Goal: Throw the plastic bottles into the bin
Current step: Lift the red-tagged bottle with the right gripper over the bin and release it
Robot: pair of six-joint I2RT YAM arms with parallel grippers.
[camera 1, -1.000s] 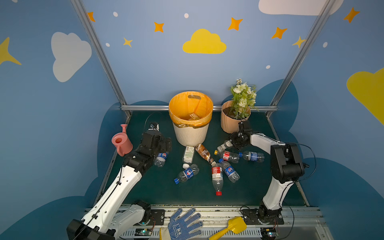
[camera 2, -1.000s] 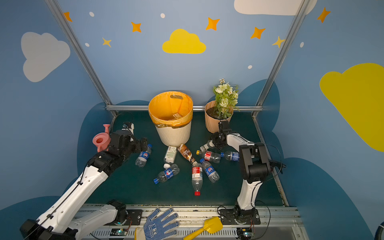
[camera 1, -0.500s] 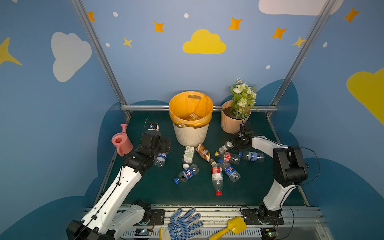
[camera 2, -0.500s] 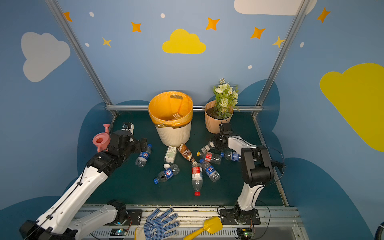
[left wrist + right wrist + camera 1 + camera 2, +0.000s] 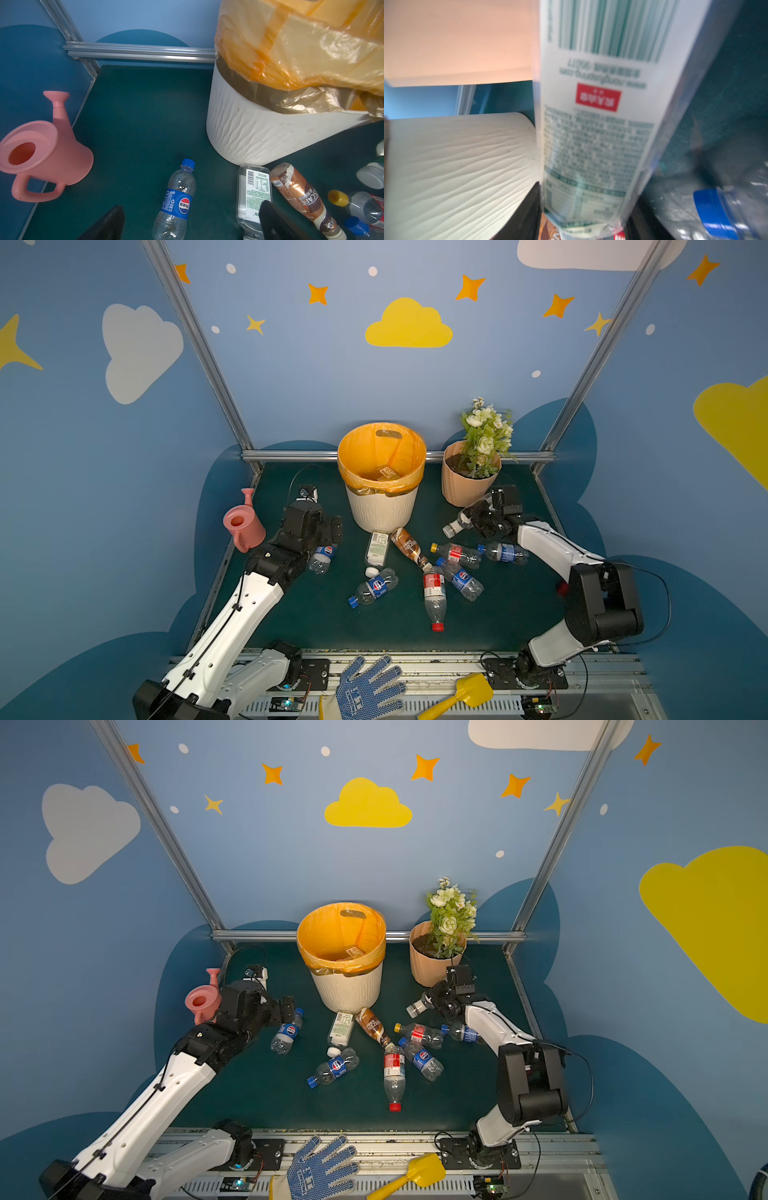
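Observation:
Next, my left gripper will close on the cap-side half of the label [image 5: 377, 554] [image 5: 254, 206] on the white-labelled bottle lying beside the brown bottle, against the bin.
The bin [image 5: 381, 506] [image 5: 347, 990], cream with an orange liner, stands at the back middle. My right gripper [image 5: 484, 516] [image 5: 583, 216] is shut on a white-labelled plastic bottle [image 5: 457, 524] [image 5: 602, 124], held just above the mat in front of the flowerpot. My left gripper [image 5: 328, 531] [image 5: 193, 223] hangs open over a blue-labelled bottle [image 5: 322, 558] [image 5: 176, 201] lying left of the bin. Several more bottles lie in front of the bin, among them a white-labelled one [image 5: 377, 548], a brown one [image 5: 407, 545] and a red-capped one [image 5: 434, 597].
A pink watering can [image 5: 243, 522] stands at the left edge beside my left arm. A peach flowerpot [image 5: 467, 481] with white flowers stands right of the bin. A blue glove [image 5: 365, 686] and a yellow scoop [image 5: 461, 695] lie on the front rail.
My right gripper has tightened on the white-labelled bottle and carried it slightly up and to the right. The left arm has not moved.

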